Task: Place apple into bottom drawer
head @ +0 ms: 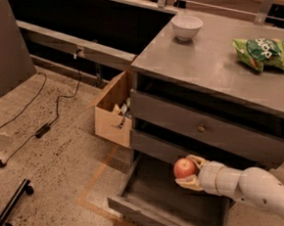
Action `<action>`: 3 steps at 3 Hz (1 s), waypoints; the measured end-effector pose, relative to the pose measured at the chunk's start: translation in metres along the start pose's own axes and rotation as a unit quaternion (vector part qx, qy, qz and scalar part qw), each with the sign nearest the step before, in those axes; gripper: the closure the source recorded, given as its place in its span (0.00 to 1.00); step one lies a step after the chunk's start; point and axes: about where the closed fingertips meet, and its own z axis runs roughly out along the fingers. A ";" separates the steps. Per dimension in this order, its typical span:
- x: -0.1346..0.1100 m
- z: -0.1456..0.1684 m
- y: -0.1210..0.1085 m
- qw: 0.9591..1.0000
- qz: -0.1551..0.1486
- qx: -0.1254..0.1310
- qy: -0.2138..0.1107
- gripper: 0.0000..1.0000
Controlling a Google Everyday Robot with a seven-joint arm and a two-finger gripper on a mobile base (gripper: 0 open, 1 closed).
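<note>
Next, my gripper releases the apple, still hanging above the open bottom drawer, on the bottom drawer's inside [163, 197], just behind the middle of the drawer's front panel.
The red-orange apple [184, 168] is held in my gripper [190, 172], whose pale fingers [192, 183] close around it from above and below. My white arm reaches in from the right edge. The apple hangs above the open bottom drawer [144, 208], a wide shallow grey tray pulled out from the cabinet, over its back right part. The apple sits just in front of the middle drawer's face.
Two upper drawers [199, 128] are shut, one with a small round knob. A white bowl [186, 26] and a green snack bag [263, 52] lie on the cabinet top. An open cardboard box [111, 111] stands left of the cabinet. Cables [42, 129] lie on the floor.
</note>
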 end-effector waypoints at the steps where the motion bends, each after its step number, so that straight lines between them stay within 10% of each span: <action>1: 0.061 0.053 0.030 1.000 0.022 0.009 0.003 1.00; 3: 0.140 0.134 0.068 0.999 0.030 -0.007 0.013 1.00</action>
